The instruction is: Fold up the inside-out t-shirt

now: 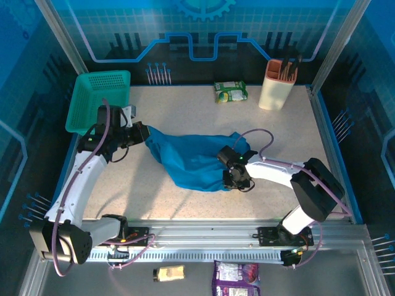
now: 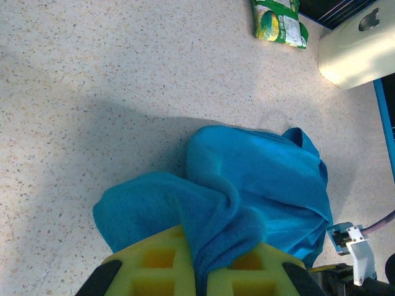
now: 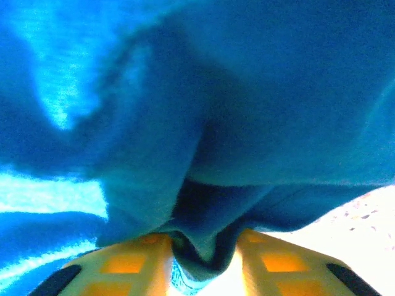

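Note:
My left gripper is pinching a twisted fold of the bunched t-shirt, so it should put this end down, open and grab the t-shirt's near edge [image 1: 168, 168].
The inside-out t-shirt [image 1: 191, 157] is a plain blue bunch of cloth stretched across the middle of the table between both arms. My left gripper [image 1: 143, 132] holds its left end. In the left wrist view its yellow pads [image 2: 154, 262] are pressed together on a twisted fold of the t-shirt [image 2: 265, 172]. My right gripper [image 1: 236, 177] sits at the shirt's lower right corner. In the right wrist view a fold of the t-shirt [image 3: 185, 92] lies loose between the gripper's parted pads.
A teal mesh basket [image 1: 99, 98] stands at the back left. A green snack packet [image 1: 231, 92] and a cream utensil holder [image 1: 278, 83] are at the back. Beyond the front rail lie two packets, one tan [image 1: 168, 272] and one purple [image 1: 236, 279].

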Controlling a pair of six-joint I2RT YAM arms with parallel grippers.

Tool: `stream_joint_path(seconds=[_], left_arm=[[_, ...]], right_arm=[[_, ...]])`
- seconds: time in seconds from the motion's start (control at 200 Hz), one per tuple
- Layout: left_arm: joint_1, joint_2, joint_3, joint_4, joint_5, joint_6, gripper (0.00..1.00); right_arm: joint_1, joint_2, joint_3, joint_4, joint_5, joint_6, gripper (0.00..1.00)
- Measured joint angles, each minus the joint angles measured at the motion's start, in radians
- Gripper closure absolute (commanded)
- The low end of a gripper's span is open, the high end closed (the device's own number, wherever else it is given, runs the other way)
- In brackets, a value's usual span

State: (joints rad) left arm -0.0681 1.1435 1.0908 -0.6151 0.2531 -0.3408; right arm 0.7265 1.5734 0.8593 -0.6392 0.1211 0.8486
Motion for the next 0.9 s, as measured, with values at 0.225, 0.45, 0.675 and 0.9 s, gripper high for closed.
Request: stream_joint_path(seconds=[0.225,0.45,0.675,0.9], left_arm=[[0.0,-0.001,0.0,-0.001,-0.001,0.0,1.0],[0.037,-0.015,0.081,-0.035,-0.014,0.01,1.0],[0.121,-0.077,0.251,-0.047,-0.02,0.027,1.0],[0.166,-0.155,0.324,-0.077,-0.017,0.034,1.0]], right_arm=[[-0.01,-0.095,0.003,-0.053,0.047,-0.015,1.0],[-0.23,-0.398,0.185,-0.213,0.115,-0.148,1.0],[-0.549,-0.529,0.65,-0.352,0.18,-0.369,1.0],[-0.659,-0.495,1.056,-0.432,0.194,-0.537,1.0]])
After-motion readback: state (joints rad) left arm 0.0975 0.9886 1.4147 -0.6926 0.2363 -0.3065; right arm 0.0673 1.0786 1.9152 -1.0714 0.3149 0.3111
